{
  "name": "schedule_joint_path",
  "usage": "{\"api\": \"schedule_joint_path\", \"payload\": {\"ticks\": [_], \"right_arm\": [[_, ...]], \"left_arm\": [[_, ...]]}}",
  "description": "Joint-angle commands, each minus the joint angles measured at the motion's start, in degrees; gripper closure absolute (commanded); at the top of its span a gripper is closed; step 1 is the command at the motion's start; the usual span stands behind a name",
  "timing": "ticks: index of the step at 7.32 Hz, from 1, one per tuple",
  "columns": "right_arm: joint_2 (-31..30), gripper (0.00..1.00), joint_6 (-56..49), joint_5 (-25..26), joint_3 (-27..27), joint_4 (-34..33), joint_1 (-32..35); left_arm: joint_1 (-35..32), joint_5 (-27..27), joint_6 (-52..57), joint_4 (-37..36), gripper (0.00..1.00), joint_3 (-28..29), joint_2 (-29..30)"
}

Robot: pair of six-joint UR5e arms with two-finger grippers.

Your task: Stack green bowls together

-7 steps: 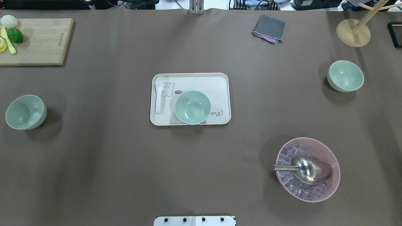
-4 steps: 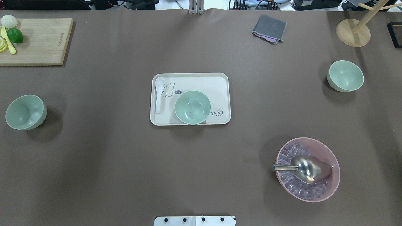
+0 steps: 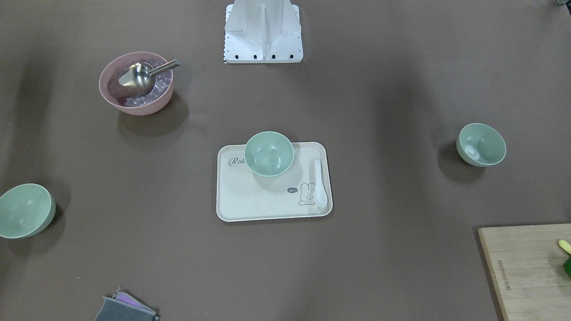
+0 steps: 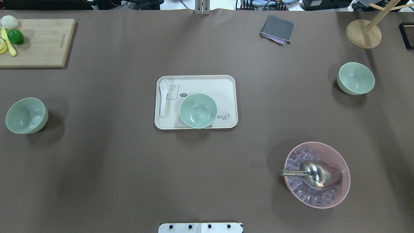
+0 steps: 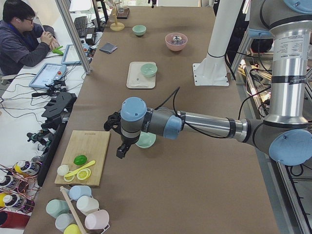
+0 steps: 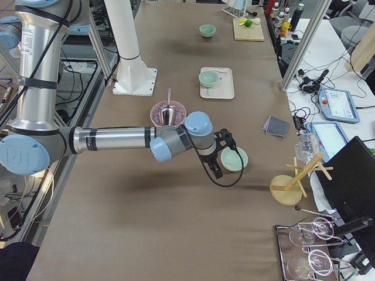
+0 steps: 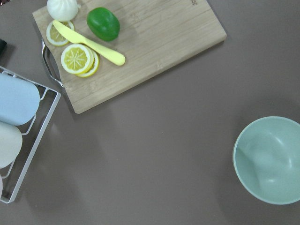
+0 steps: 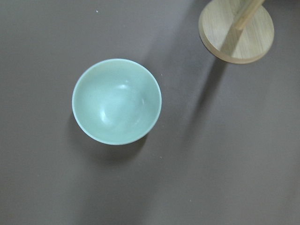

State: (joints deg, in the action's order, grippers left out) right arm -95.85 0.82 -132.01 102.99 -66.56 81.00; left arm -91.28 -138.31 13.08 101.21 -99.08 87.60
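Next, my left gripper grabs the green bowl nearest the cutting board at the bowl's rim (image 3: 504,152) (image 7: 234,167), on the side that faces away from the tray.
Three pale green bowls stand apart. One (image 4: 198,110) sits on the cream tray (image 4: 226,87) at mid-table. One (image 4: 26,115) stands at the left edge and shows in the left wrist view (image 7: 269,159). One (image 4: 355,78) stands at the far right and shows in the right wrist view (image 8: 116,101). My left gripper (image 5: 120,148) hangs above the left bowl (image 5: 145,140), seen only from the side. My right gripper (image 6: 215,170) hangs above the right bowl (image 6: 234,158). I cannot tell whether either is open or shut.
A pink bowl (image 4: 317,174) with ice cubes and a metal scoop stands front right. A white spoon (image 4: 163,97) lies on the tray. A cutting board (image 4: 38,42) with lemon slices and a lime is far left. A grey cloth (image 4: 277,29) and a wooden stand (image 4: 364,33) are at the back.
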Motion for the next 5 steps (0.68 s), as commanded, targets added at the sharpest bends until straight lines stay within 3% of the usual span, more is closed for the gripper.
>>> {"api": "schedule_joint_path", "payload": {"ticks": [1, 2, 4, 5], "right_arm": [[1.63, 0.0, 5.03, -1.13, 0.02, 0.03, -1.28], [1.45, 0.0, 8.81, -0.88, 0.02, 0.81, -2.76], [1.71, 0.0, 18.1, 3.22, -0.33, 0.91, -7.93], [1.72, 0.0, 21.99, 6.13, -0.33, 1.08, -10.05]], "left_arm": [[-0.03, -4.07, -2.71, 3.98, 0.02, 1.68, -1.28], [0.58, -4.68, -4.79, 9.91, 0.02, 1.61, -1.81], [8.81, -3.64, -17.23, 11.73, 0.02, 2.3, -1.55], [11.02, 3.59, -21.3, 14.6, 0.02, 2.92, -1.9]]}}
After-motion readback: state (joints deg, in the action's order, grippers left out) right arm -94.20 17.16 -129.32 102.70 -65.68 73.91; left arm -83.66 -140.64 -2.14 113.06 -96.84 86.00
